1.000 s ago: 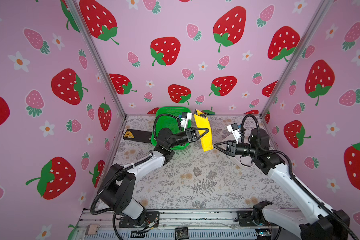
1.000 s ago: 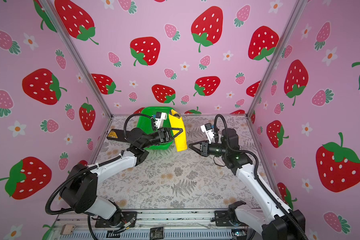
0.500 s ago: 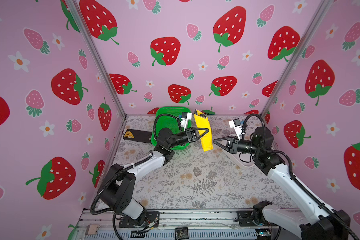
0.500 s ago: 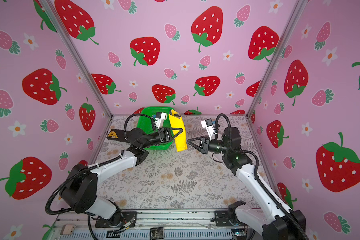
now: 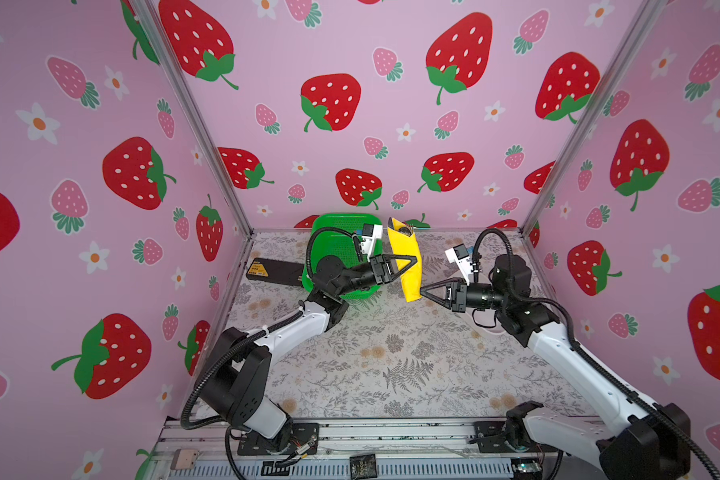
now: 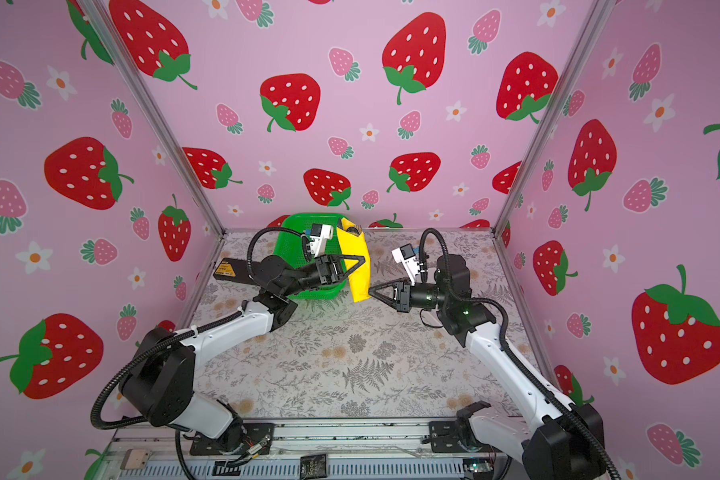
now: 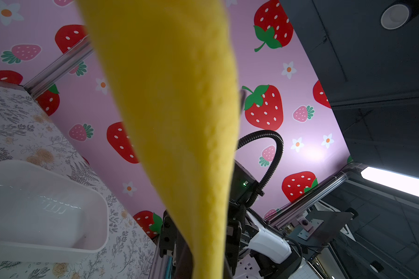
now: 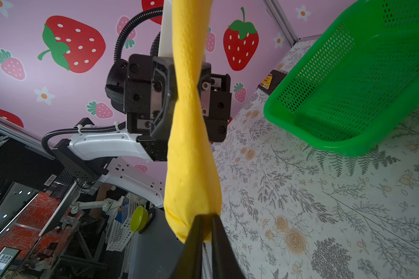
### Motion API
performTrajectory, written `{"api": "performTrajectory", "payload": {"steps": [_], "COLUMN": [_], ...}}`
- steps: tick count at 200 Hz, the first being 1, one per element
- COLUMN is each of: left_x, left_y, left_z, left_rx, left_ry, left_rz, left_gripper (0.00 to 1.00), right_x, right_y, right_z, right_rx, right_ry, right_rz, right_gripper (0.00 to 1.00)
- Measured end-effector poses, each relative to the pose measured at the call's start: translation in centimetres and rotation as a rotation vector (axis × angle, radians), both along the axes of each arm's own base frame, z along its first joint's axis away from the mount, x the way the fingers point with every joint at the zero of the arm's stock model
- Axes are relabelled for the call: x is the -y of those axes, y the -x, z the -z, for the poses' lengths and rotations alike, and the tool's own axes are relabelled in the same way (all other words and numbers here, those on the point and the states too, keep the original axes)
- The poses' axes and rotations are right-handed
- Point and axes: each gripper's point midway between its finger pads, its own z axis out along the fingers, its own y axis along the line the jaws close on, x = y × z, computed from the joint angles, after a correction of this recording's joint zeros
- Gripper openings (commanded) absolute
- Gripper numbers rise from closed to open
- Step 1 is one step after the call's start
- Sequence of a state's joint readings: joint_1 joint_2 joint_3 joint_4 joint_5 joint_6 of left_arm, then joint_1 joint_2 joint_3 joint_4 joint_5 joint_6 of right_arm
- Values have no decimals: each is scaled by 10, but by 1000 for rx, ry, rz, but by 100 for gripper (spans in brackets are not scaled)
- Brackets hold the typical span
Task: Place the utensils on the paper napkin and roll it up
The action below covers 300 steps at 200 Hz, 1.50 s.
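My right gripper is pinching only the edge of the roll's lower end, so it should open, back off and take the roll (image 5: 410,280) just below my left gripper.
The paper napkin (image 5: 404,262) (image 6: 356,266) is a bright yellow roll held tilted in the air beside the basket. My left gripper (image 5: 414,258) (image 6: 363,259) is shut on the roll's middle, and the right wrist view shows that clamp (image 8: 186,91) squeezing it. My right gripper (image 5: 422,289) (image 6: 370,289) (image 8: 205,228) is shut with its tips just touching the roll's lower end (image 8: 191,193). The napkin (image 7: 179,120) fills the left wrist view and covers my left gripper (image 7: 206,270). A dark tip (image 5: 402,228) pokes out of the roll's upper end. The utensils are otherwise hidden.
A green perforated basket (image 5: 341,216) (image 6: 308,216) (image 8: 348,96) stands at the back, left of the roll. A black box with a yellow label (image 5: 273,270) lies by the left wall. A white oblong dish (image 7: 99,200) (image 5: 489,330) sits under the right arm.
My right gripper, already shut, has moved a little left to the roll's lower end and touched it. The left gripper and the roll have stayed put.
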<state>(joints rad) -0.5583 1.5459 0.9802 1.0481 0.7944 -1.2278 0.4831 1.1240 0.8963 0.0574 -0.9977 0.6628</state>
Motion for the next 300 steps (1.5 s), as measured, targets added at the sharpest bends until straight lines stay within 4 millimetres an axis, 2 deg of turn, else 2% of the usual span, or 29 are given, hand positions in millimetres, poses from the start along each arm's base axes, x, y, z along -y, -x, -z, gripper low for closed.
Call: {"api": "performTrajectory", "payload": {"steps": [66,84,100,125,175,195,219,254,300], "left_x": [0,0,0,0,0,-1,-1,-3,-4], "left_y": [0,0,0,0,-3,-4,-5,-10,-11], "left_z": [0,-1,0,0,0,0,2,4,2], "left_rx": [2,2,2,1,-8,-9,-8,-7,-6], "left_ry": [2,2,1,0,1,2,-3,-9,-2], "left_rz": [-1,-1,-1,-1,-16,-20,-28,-48,-52], "left_gripper": [0,0,0,0,0,0,0,0,0], "right_x": [8,13,15,12,-2,-8,-10,-8,3], "right_y": [-3,-9,-11,-6,14,17,10,5,-1], "right_z": [24,15,-1,-23,-31,-26,-11,0,19], "right_rx": [-20,13,52,95,112,107,97,104,111], "right_ry": [105,118,105,57,34,49,95,144,240], "right_rz": [62,118,141,103,8,-11,11,41,96], "right_gripper": [14,14,14,14,12,11,11,11,19]}}
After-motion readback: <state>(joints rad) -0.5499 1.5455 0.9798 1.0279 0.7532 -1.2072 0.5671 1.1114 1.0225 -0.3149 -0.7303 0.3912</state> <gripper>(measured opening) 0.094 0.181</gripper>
